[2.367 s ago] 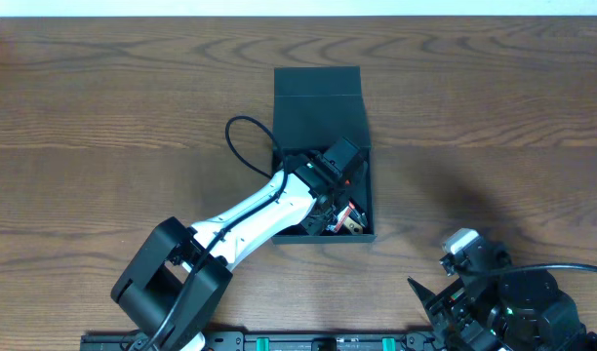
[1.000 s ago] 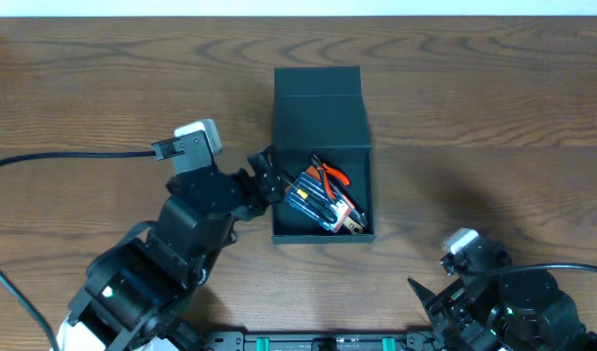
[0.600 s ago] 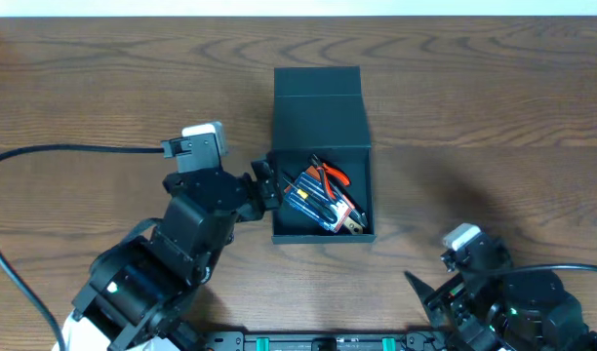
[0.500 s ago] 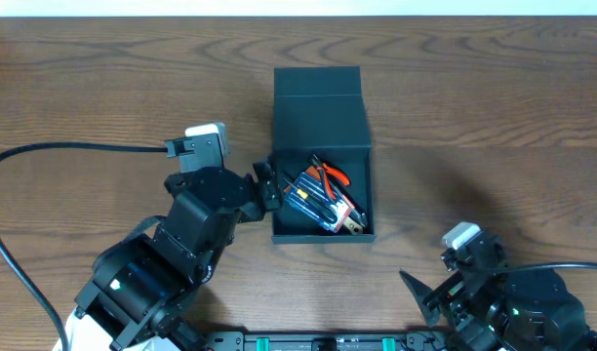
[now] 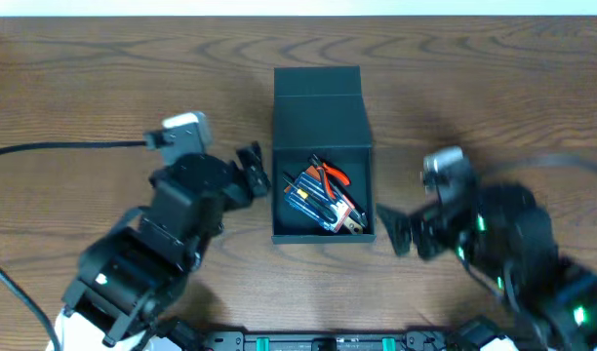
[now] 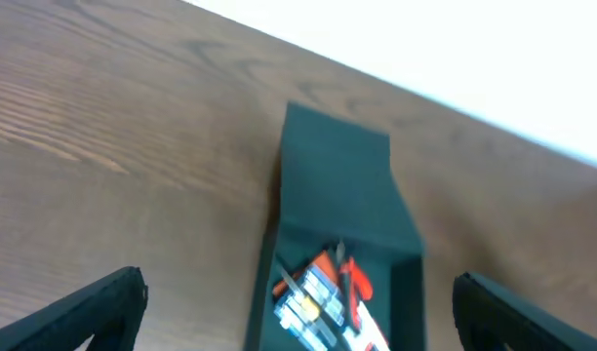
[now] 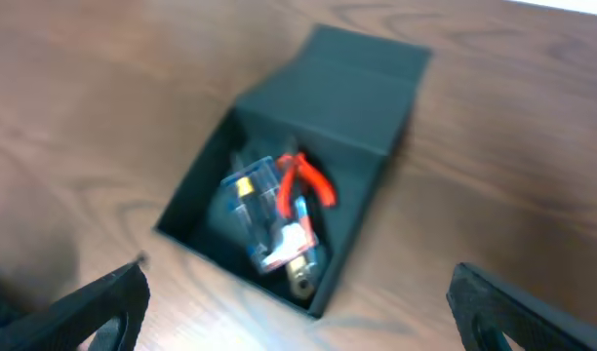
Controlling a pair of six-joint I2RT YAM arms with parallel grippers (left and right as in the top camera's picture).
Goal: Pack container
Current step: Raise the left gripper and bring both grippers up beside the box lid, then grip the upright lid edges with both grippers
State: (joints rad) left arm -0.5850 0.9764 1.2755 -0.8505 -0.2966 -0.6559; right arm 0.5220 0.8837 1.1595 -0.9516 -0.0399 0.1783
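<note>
The side edge of the container's lid (image 5: 377,140) (image 7: 398,146), near the lid's fold, is the spot my right gripper should move next to, with its fingers shut before they touch the lid.
The container (image 5: 318,109) is a dark square box at the table's middle, its flap lid folded back toward the far side. Inside lie hand tools (image 5: 323,195): red-handled pliers and a blue pack. My left gripper (image 5: 254,168) is open just off the box's left wall, holding nothing. My right gripper (image 5: 388,230) is open close to the box's front right corner, blurred. The left wrist view looks down on the container (image 6: 342,190) and tools (image 6: 318,288) past the open left gripper (image 6: 298,283). The right wrist view shows the container (image 7: 342,88) and tools (image 7: 279,214) beyond the open right gripper (image 7: 298,273).
A black cable (image 5: 64,148) runs from the left wrist across the table's left side. A dark rail (image 5: 308,341) lines the front edge. Bare wood lies behind and to both sides of the box.
The right arm has swung up from the front right corner to the box's right side. The left gripper, inside the box earlier, now sits outside its left wall, slightly farther back.
</note>
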